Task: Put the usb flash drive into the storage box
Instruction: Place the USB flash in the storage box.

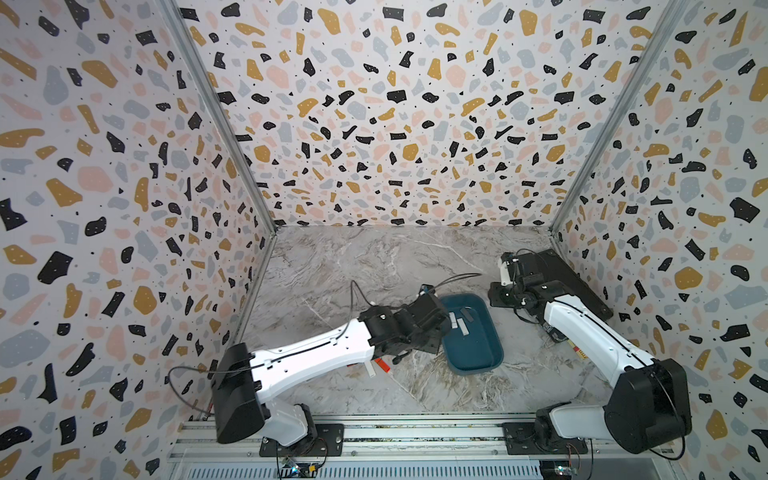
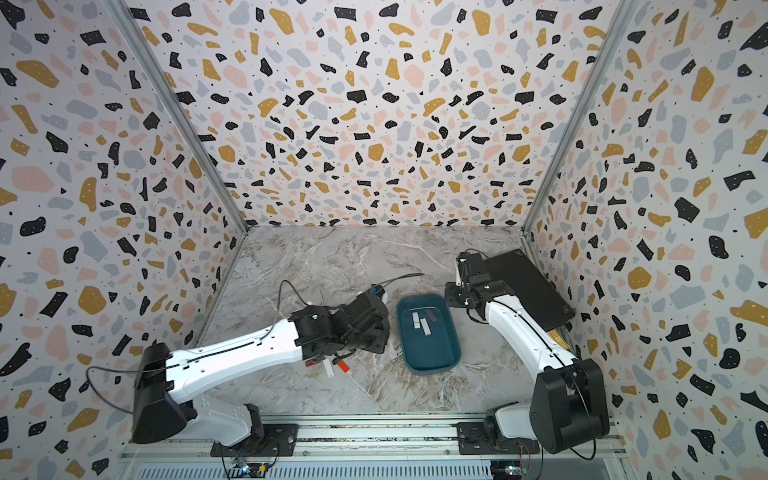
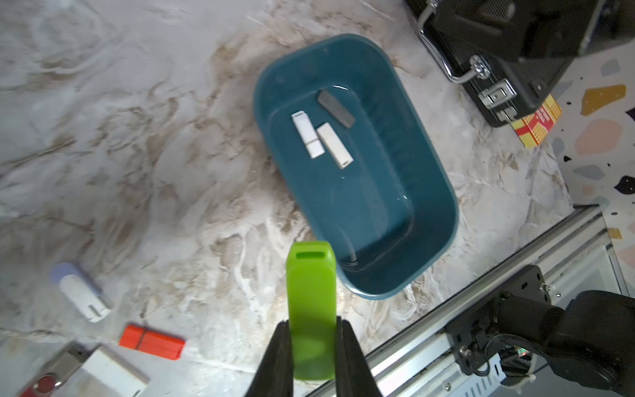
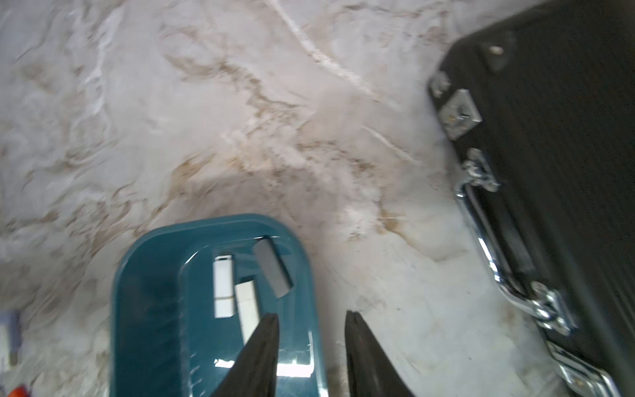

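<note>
Next, I let go of the lime-green usb flash drive with my left gripper next to the white drives, along the storage box's long side (image 1: 447, 330) (image 3: 304, 166).
My left gripper (image 3: 312, 323) is shut on a lime-green usb flash drive (image 3: 311, 285), which sticks out past the fingertips, just short of the long left side of the storage box. The storage box (image 3: 395, 103) is a teal tub on the marble table, seen in both top views (image 1: 478, 353) (image 2: 432, 353). Inside it lie two white drives (image 3: 307, 134) (image 3: 335, 146) and a grey one (image 3: 336, 108). My right gripper (image 4: 312, 318) stands open with nothing between its fingers, above the box's rim (image 4: 311, 275) on the side facing the black case.
Loose on the table beside the left arm lie a white-and-lavender drive (image 3: 82, 292), an orange-red one (image 3: 151, 342), a red-and-silver one (image 3: 48, 381) and a white block (image 3: 113, 371). A black case with metal latches (image 3: 508, 62) (image 1: 573, 282) lies at the right wall over a yellow-red carton (image 3: 536, 120).
</note>
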Available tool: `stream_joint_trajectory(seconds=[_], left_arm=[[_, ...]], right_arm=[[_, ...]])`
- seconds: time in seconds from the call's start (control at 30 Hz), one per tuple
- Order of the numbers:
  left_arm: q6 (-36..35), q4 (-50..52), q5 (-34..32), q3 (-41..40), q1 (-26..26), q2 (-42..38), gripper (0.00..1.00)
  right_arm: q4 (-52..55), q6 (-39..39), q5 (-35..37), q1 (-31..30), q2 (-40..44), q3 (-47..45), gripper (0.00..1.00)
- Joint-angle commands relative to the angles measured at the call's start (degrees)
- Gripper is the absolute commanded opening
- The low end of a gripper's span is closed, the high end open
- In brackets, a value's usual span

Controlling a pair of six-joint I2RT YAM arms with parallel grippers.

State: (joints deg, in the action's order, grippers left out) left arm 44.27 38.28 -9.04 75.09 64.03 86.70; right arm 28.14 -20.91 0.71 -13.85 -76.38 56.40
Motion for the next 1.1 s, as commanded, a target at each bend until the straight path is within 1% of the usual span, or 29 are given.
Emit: stream_joint_trajectory(seconds=[0.0,0.13,0.23,0.3,0.4,0.5,0.53,0.6,0.7,0.73,0.77,0.87,0.93,1.07], left_arm=[[1.9,3.4,-3.5,6.6,2.4,8.2,0.16],[2.5,5.4,-4.4,14.3,3.5,18.1,0.16],[2.8,7.5,-5.4,19.6,3.4,24.9,0.16],[2.8,10.6,-7.3,23.8,3.4,28.8,0.16],[3.1,13.4,-10.1,28.1,3.1,32.6,0.16],[3.3,15.2,-10.7,30.5,2.3,35.4,0.19],[3.3,15.4,-10.8,30.8,1.9,35.9,0.19],[5.4,16.2,-10.9,31.6,1.2,36.9,0.19],[5.2,15.3,-11.0,32.1,0.1,37.2,0.22],[5.0,15.5,-11.1,32.8,-0.2,37.5,0.24],[4.6,15.7,-10.9,33.6,-0.4,37.7,0.29],[3.2,17.5,-10.0,36.1,-0.8,38.5,0.46],[1.6,18.0,-10.3,36.4,-0.8,37.4,0.5],[0.0,18.4,-11.8,34.5,-0.9,31.3,0.52]], right_arm=[[0.9,-3.7,-0.8,4.9,1.9,-3.0,0.37],[-1.0,-5.7,-2.5,9.2,2.9,-5.8,0.36],[-1.3,-6.1,-3.0,9.9,2.9,-6.3,0.36],[-1.3,-5.9,-3.3,10.0,3.1,-6.5,0.36],[-1.4,-5.6,-3.7,10.0,3.1,-6.7,0.35],[-1.9,-5.6,-4.6,10.0,2.8,-6.8,0.35],[-1.9,-5.6,-4.8,10.0,2.6,-6.8,0.35],[-1.9,-5.5,-5.0,10.1,2.5,-6.7,0.35],[-2.0,-5.5,-5.0,10.1,2.6,-6.9,0.35],[-1.9,-5.4,-5.1,10.1,2.6,-6.9,0.35],[-1.7,-5.3,-5.1,10.0,2.6,-6.8,0.35],[-1.4,-5.2,-5.3,10.0,2.8,-6.5,0.36],[-1.3,-5.4,-5.3,10.1,3.0,-6.5,0.37],[-1.5,-5.5,-6.1,10.0,3.4,-6.5,0.37]])
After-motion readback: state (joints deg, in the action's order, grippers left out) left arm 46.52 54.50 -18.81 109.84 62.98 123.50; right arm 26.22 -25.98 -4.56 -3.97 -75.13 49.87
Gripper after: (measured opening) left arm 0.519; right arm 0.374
